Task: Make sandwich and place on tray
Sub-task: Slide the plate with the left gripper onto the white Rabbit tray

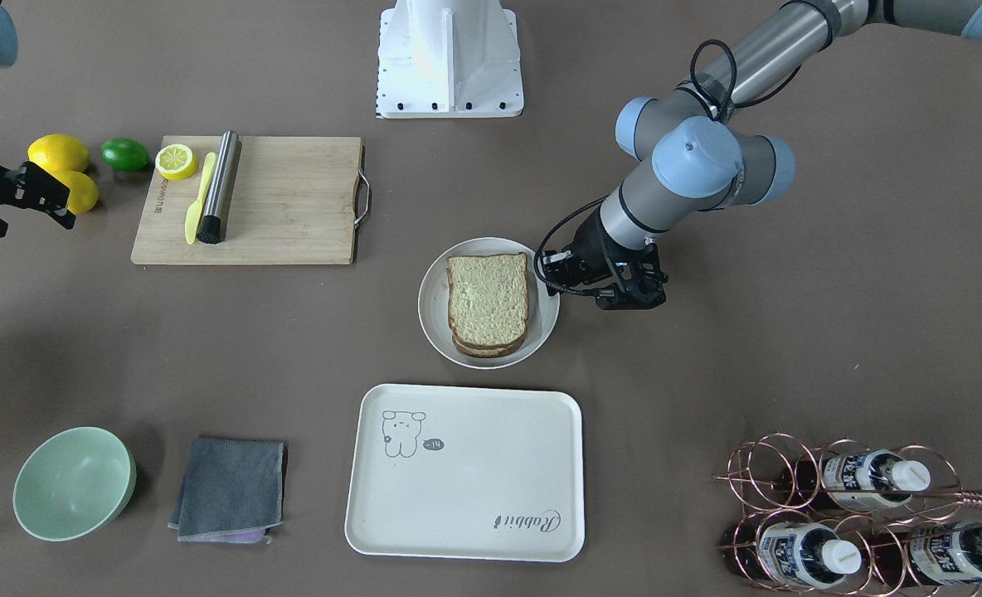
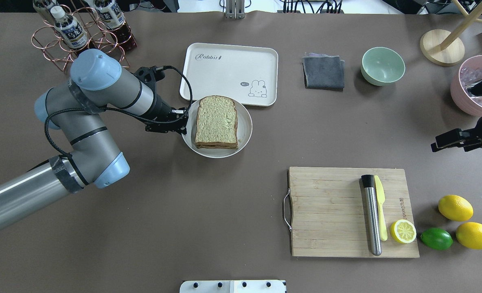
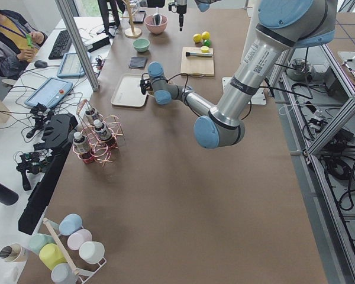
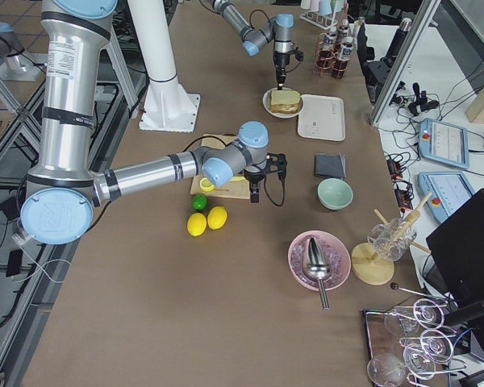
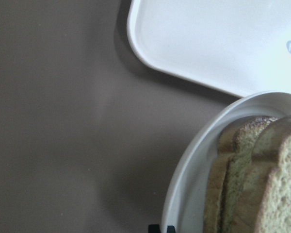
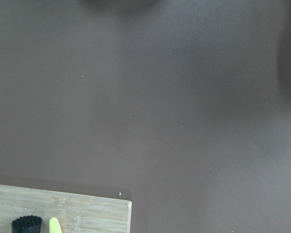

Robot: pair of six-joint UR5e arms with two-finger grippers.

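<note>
Next, I release the sandwich plate with my left gripper on the cream tray's middle [image 1: 469, 478] [image 5: 263, 9], between the rabbit drawing and the lettering.
The sandwich [image 2: 217, 121] is two bread slices stacked on a round white plate [image 2: 245, 125]; its filling is hidden. It also shows in the front view [image 1: 488, 299] and the left wrist view [image 5: 262, 184]. My left gripper [image 2: 182, 123] is shut on the plate's rim on my left side and seems to hold the plate slightly above the table. The plate's far edge is next to the near edge of the cream tray [image 2: 228, 67], which is bare [image 1: 466, 489]. My right gripper [image 2: 448, 143] hangs open and empty over bare table, far right.
A wooden cutting board [image 2: 330, 211] with a steel tube, a yellow knife and a lemon half lies front right, with lemons and a lime [image 2: 436, 238] beside it. A grey cloth [image 2: 323, 72], a green bowl [image 2: 382, 65] and a pink bowl [image 2: 471, 91] stand beyond. A bottle rack [image 2: 82, 36] stands at the far left.
</note>
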